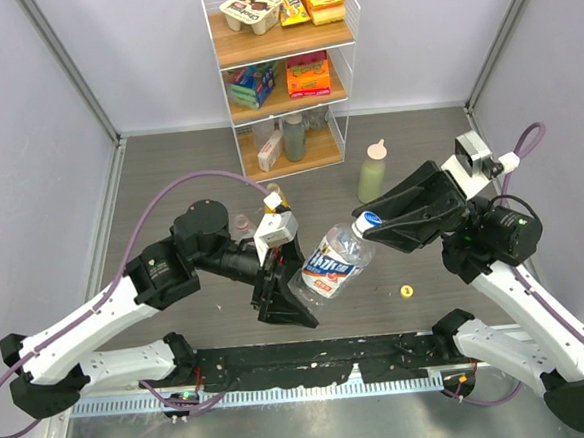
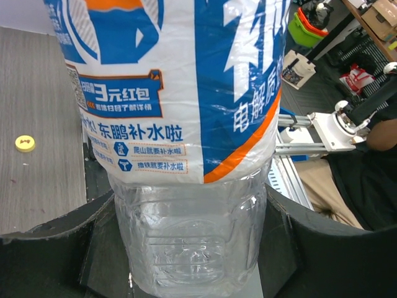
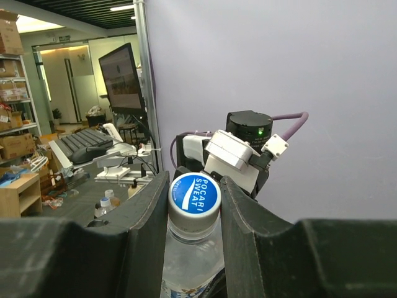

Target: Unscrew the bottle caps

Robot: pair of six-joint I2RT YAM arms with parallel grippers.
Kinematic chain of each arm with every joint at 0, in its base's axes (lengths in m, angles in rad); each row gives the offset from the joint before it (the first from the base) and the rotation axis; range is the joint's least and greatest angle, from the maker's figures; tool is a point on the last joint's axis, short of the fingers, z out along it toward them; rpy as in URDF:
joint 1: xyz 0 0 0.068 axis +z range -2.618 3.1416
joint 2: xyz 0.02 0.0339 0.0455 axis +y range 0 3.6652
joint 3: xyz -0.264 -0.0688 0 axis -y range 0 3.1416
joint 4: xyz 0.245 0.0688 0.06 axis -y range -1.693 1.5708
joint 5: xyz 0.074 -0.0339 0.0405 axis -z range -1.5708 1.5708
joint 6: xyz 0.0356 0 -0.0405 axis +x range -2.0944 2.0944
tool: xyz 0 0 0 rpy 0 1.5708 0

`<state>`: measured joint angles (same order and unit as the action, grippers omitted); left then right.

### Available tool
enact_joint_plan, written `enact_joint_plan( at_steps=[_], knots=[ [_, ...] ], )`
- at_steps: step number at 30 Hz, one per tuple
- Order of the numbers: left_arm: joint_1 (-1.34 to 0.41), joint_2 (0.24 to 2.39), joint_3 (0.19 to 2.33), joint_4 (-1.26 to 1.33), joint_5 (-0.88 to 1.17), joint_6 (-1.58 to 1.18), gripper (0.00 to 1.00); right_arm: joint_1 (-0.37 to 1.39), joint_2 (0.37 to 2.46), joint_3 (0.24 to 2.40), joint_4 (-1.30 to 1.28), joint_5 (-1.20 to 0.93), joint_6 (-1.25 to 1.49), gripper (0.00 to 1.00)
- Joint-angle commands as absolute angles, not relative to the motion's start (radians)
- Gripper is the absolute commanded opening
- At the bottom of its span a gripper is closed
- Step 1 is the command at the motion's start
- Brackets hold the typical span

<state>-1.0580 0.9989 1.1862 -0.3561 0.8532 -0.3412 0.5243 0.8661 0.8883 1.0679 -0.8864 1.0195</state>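
Next, I let go of the white cap with my right gripper on the table (image 1: 363, 227) just in front of the pale green bottle.
The clear bottle with the blue-white label (image 1: 333, 264) hangs tilted above the table between my arms. My left gripper (image 1: 295, 291) is shut on its base; in the left wrist view the bottle (image 2: 186, 124) fills the gap between the fingers (image 2: 56, 248). My right gripper (image 1: 369, 224) is shut on its white cap with a blue top (image 3: 194, 197), one finger pressing each side. A loose yellow cap (image 1: 406, 291) lies on the table and also shows in the left wrist view (image 2: 25, 143). A yellow-orange bottle (image 1: 273, 194) stands behind my left arm, partly hidden. The red cap is out of view.
A pale green bottle with a cream pointed top (image 1: 372, 173) stands behind my right gripper. A wire rack of goods (image 1: 282, 74) stands at the back. Grey walls close in both sides. Two small bottles (image 3: 104, 203) show low in the right wrist view.
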Motion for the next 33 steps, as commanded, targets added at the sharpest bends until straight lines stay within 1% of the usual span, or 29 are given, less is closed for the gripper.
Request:
enact_joint_plan(
  at_steps=[1,8,13,16,18,19,25,29,33],
  knots=[
    [-1.069,0.982,1.178,-0.291,1.003,-0.321,0.00,0.518,0.844,0.884,1.124,-0.845,0.996,0.02],
    [-1.072,0.953,1.146,-0.293,1.002,-0.318,0.00,0.518,0.824,0.885,1.121,-0.831,0.974,0.01],
    [-1.072,0.930,1.144,-0.325,0.948,-0.287,0.00,0.518,0.827,0.884,1.106,-0.825,0.971,0.01],
    [-1.071,0.925,1.144,-0.347,0.911,-0.267,0.00,0.519,0.828,0.884,1.052,-0.799,0.951,0.01],
    [-1.069,0.919,1.144,-0.360,0.893,-0.256,0.00,0.520,0.816,0.887,0.965,-0.764,0.901,0.01],
    [-1.071,0.917,1.144,-0.360,0.884,-0.253,0.00,0.519,0.810,0.888,0.872,-0.743,0.849,0.01],
    [-1.072,0.896,1.129,-0.338,0.827,-0.242,0.00,0.518,0.752,0.885,0.516,-0.528,0.648,0.01],
    [-1.071,0.882,1.121,-0.314,0.764,-0.233,0.00,0.517,0.746,0.859,0.398,-0.437,0.577,0.01],
    [-1.072,0.877,1.118,-0.299,0.698,-0.226,0.00,0.518,0.749,0.802,0.350,-0.374,0.529,0.01]
  ],
)
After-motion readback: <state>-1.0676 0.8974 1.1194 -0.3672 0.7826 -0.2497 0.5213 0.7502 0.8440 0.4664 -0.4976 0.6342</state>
